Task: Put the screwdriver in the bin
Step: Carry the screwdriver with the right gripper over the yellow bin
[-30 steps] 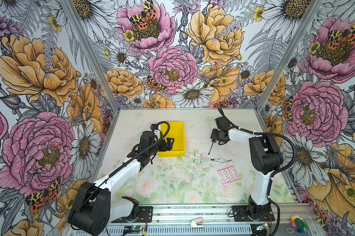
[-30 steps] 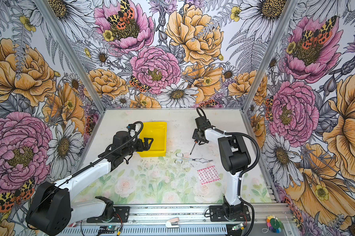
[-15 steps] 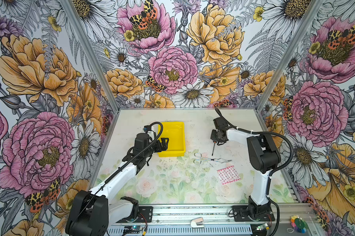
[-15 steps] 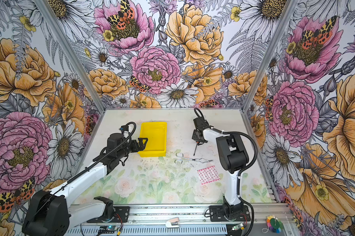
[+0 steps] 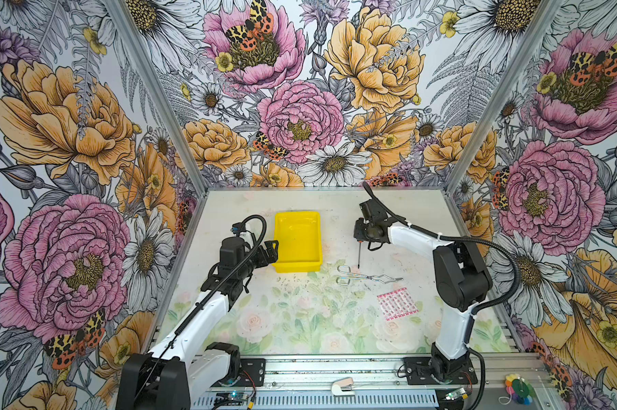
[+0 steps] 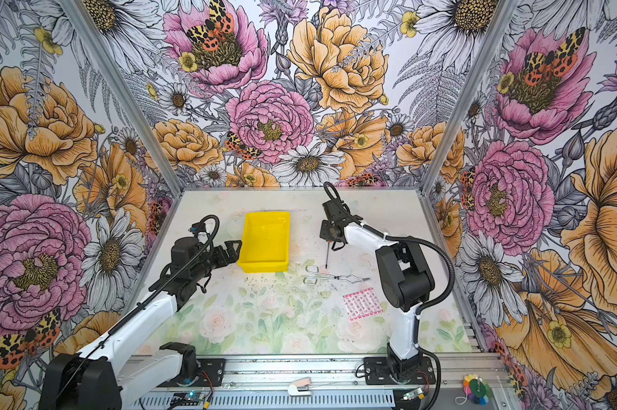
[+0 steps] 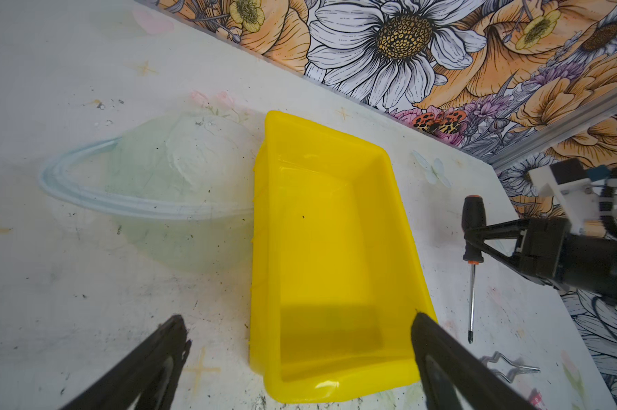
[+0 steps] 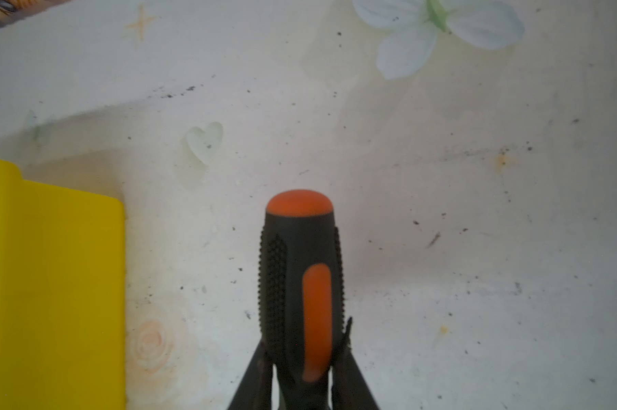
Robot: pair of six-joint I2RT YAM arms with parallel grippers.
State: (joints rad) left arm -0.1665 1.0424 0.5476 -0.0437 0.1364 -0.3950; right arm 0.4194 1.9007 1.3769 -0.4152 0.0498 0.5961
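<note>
Next, my right gripper releases the screwdriver inside the yellow bin (image 5: 284,242), along the long side of the bin next to my left gripper.
The screwdriver (image 8: 300,277) has a black-and-orange handle and a thin dark shaft (image 5: 359,253). My right gripper (image 8: 305,340) is shut on its handle, right of the bin, with the shaft pointing toward the table's front; it also shows in both top views (image 5: 359,237) (image 6: 328,237). In the left wrist view the screwdriver (image 7: 473,227) sits pinched between the black fingers. The bin (image 5: 296,214) (image 6: 266,214) is a shallow yellow tray left of centre, with nothing in it. My left gripper (image 7: 298,319) (image 5: 269,250) is open at the bin's (image 7: 335,248) near left end, its fingers spread narrower than that end.
Silver wire tongs (image 5: 367,278) (image 6: 335,277) lie on the table just in front of the screwdriver's tip. A pink patterned packet (image 5: 397,303) lies nearer the front right. Floral walls close in the table on three sides.
My right gripper has carried the screwdriver leftward, and the shaft has swung from slanted to pointing straight at the table's front. My left gripper has drawn back leftward from the bin.
</note>
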